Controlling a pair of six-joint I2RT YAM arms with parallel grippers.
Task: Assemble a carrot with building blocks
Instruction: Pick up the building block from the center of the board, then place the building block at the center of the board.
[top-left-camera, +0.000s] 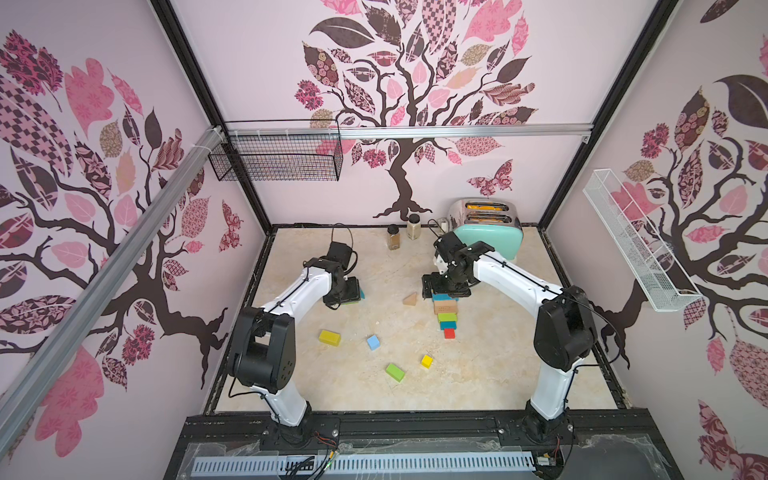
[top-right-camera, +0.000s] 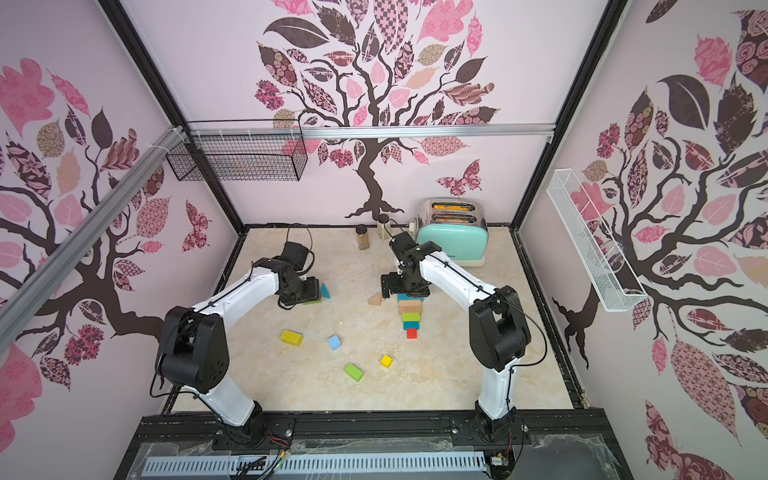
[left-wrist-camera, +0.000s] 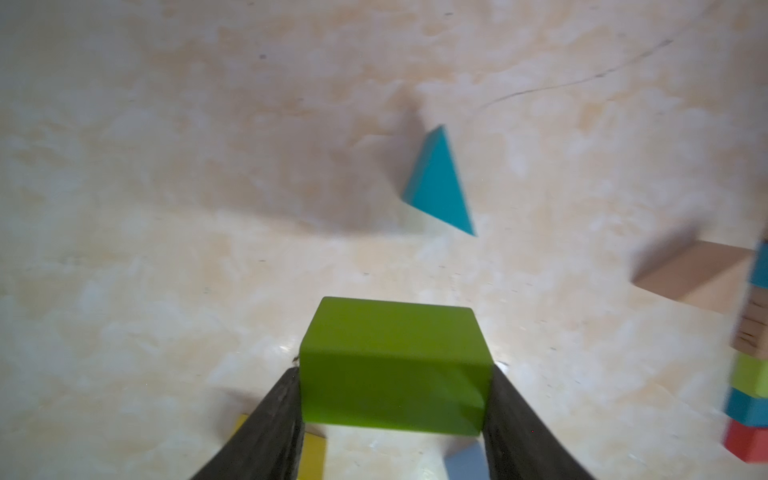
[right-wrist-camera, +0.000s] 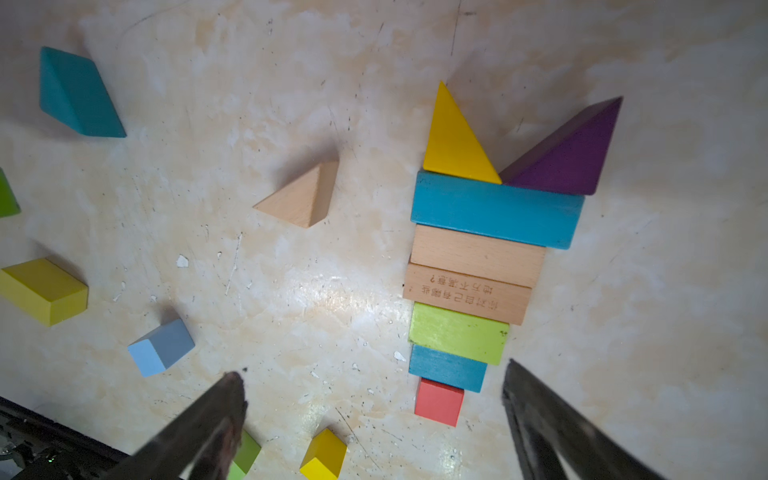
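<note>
Next, my left gripper lets go of the green brick on the table (top-left-camera: 383, 308) (left-wrist-camera: 545, 316) between the wood wedge and the light blue cube.
My left gripper (left-wrist-camera: 395, 374) is shut on a green brick (left-wrist-camera: 395, 365), both fingers pressed on its sides; in a top view it sits at the table's left (top-left-camera: 347, 293). A teal wedge (left-wrist-camera: 438, 183) lies just beyond it. The carrot lies flat on the table, from a red cube (right-wrist-camera: 438, 401) through teal, green and wood bricks (right-wrist-camera: 465, 293) to a long teal brick (right-wrist-camera: 496, 210), topped by a yellow wedge (right-wrist-camera: 453, 141) and a purple wedge (right-wrist-camera: 569, 158). My right gripper (right-wrist-camera: 374, 372) hangs open above it, holding nothing.
Loose on the table are a wood wedge (top-left-camera: 410, 299), a yellow brick (top-left-camera: 329, 337), a light blue cube (top-left-camera: 373, 342), a yellow cube (top-left-camera: 427, 360) and a green brick (top-left-camera: 395, 372). A mint toaster (top-left-camera: 488, 232) and two spice jars (top-left-camera: 393, 237) stand at the back.
</note>
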